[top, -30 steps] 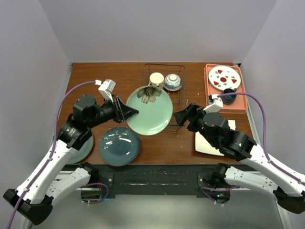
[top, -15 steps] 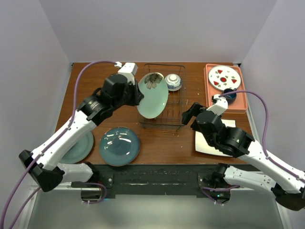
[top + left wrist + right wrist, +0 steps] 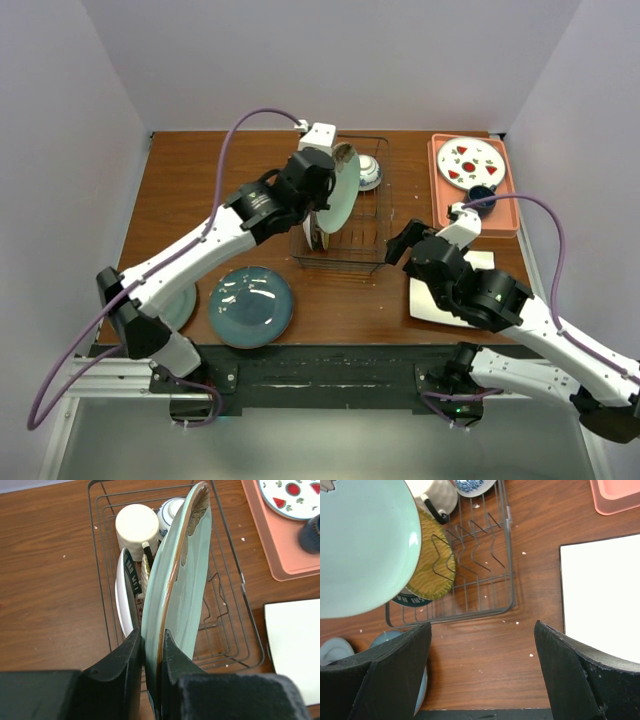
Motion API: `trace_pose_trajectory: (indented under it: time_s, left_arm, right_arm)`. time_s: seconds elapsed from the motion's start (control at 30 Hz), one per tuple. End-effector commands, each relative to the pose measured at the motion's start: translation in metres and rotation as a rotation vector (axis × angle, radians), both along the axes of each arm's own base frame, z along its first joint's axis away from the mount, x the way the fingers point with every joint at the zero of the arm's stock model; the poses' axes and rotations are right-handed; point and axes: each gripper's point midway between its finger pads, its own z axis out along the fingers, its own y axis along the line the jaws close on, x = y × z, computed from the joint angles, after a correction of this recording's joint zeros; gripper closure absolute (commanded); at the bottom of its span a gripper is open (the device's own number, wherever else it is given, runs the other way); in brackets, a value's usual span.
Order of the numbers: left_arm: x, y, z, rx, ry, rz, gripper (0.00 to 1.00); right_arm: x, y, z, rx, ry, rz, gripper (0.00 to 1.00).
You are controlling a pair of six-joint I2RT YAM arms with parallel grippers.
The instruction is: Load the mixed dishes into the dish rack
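Note:
The robot's left gripper will set the pale green flower plate down in the dish rack (image 3: 328,207) (image 3: 158,602) beside the yellow-green plate with the wavy edge.
My left gripper (image 3: 151,636) is shut on the lower rim of the pale green flower plate (image 3: 189,580). It holds the plate upright on edge above the dark wire dish rack (image 3: 227,536). To the plate's left in the rack stands the white plate with dark patterned rim (image 3: 122,592). The cream mug (image 3: 136,525) and the small blue-white bowl (image 3: 169,510) sit at the far end. The teal-blue plate (image 3: 250,305) lies on the table near the front. My right gripper (image 3: 482,645) is open and empty over bare table, between the rack (image 3: 485,555) and the white square plate (image 3: 600,595).
A pink tray (image 3: 440,190) at the back right holds a white plate with red marks (image 3: 472,163) and a dark blue cup (image 3: 482,196). A grey-green plate (image 3: 182,308) lies at the front left, partly under my left arm. Walls close in both sides.
My left arm has swung the green plate back and to the right and turned it from nearly flat to upright on edge above the rack. My right arm has barely shifted.

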Motion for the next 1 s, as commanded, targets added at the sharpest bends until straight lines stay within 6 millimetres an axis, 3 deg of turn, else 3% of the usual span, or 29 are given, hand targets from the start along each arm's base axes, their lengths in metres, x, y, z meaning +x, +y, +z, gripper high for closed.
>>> trace_pose_trajectory:
  time_s: [0.0,0.33,0.97]
  left_arm:
    - [0.021,-0.002,0.051,-0.059,-0.159,0.124,1.0]
    - [0.034,0.005,0.011,0.096,-0.159,0.279,1.0]
    - [0.027,-0.008,-0.045,0.253,-0.139,0.383,1.0]
  right_arm:
    - [0.001,-0.013,0.0,0.016,-0.021,-0.071,0.12]
    - [0.001,-0.013,-0.007,0.009,-0.009,-0.076,0.12]
    - [0.0,-0.013,-0.016,0.018,-0.001,-0.077,0.12]
